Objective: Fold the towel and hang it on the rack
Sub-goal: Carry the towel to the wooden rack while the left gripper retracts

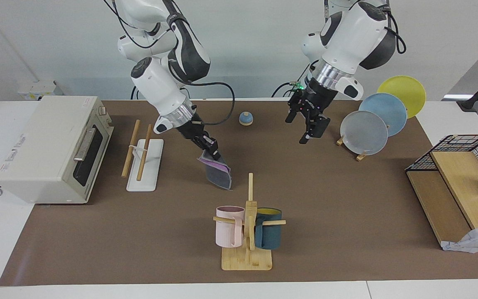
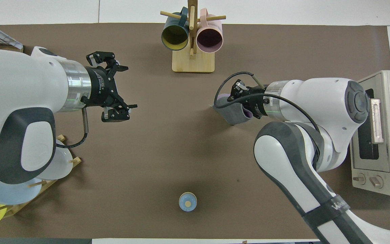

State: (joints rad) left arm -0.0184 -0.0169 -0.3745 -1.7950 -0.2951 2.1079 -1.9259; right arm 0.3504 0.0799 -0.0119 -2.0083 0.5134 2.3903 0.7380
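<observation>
The robot's right gripper will release the towel over the light-wood rods of the rack [image 2: 307, 122] next to the oven. The towel is hanging over the mat now.
The towel [image 1: 219, 176] is folded, dark grey outside with a purple edge showing. It hangs from my right gripper [image 1: 214, 154], which is shut on its upper edge, over the mat between the rack [image 1: 143, 160] and the mug tree. In the overhead view the towel [image 2: 233, 114] droops under the right gripper [image 2: 241, 101], and the right arm covers the rack. The rack is a white base with two light-wood rods and stands beside the oven. My left gripper [image 1: 297, 131] hangs open and empty over the mat near the plate stand, its jaws wide apart in the overhead view [image 2: 127, 88].
A toaster oven [image 1: 52, 149] stands at the right arm's end. A mug tree [image 1: 247, 232] with a pink and a blue mug stands farthest from the robots. A plate stand [image 1: 363, 133], a small blue knob [image 1: 245, 118] and a wooden shelf with wire basket [image 1: 454, 182] are also here.
</observation>
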